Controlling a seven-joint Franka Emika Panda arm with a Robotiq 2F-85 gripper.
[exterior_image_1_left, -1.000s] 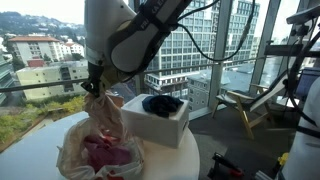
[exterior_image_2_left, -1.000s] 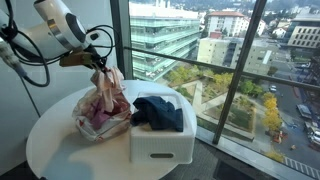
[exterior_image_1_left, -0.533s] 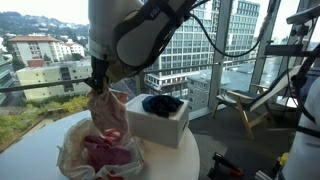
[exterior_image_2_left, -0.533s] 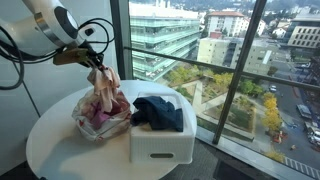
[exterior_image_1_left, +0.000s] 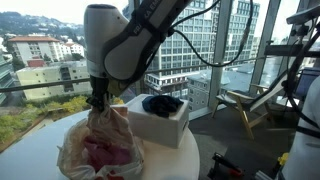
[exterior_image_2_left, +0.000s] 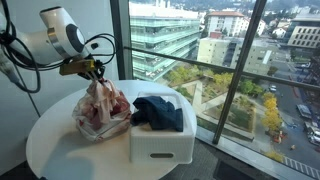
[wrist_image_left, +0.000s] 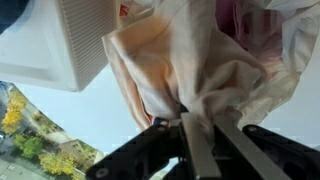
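I need to let go of the pale cloth's peak with my gripper, down on the middle of the heap (exterior_image_1_left: 102, 142) (wrist_image_left: 242, 42) next to the white box.
A pale, cream-and-pink cloth (exterior_image_1_left: 100, 140) lies heaped in a white plastic bag of clothes on the round white table (exterior_image_1_left: 30, 150), one corner drawn up into a peak. My gripper (exterior_image_1_left: 97, 102) is shut on that peak, just above the heap, also seen in an exterior view (exterior_image_2_left: 92, 73). In the wrist view the gripper (wrist_image_left: 190, 118) has its two fingers pinched on a fold of the cloth (wrist_image_left: 190, 60), which hangs away from them. Beside the heap stands a white box (exterior_image_2_left: 160, 135) with a dark blue garment (exterior_image_2_left: 158, 112) lying on top of it.
The white box (exterior_image_1_left: 155, 122) sits at the table's edge toward the windows. Floor-to-ceiling glass (exterior_image_2_left: 200, 60) runs behind the table. A chair (exterior_image_1_left: 245, 105) stands on the floor past the table. Black cables (exterior_image_2_left: 25, 60) hang from the arm.
The gripper has come down with the cloth still in it, so the pulled-up peak is now shorter and the heap sits lower and wider.
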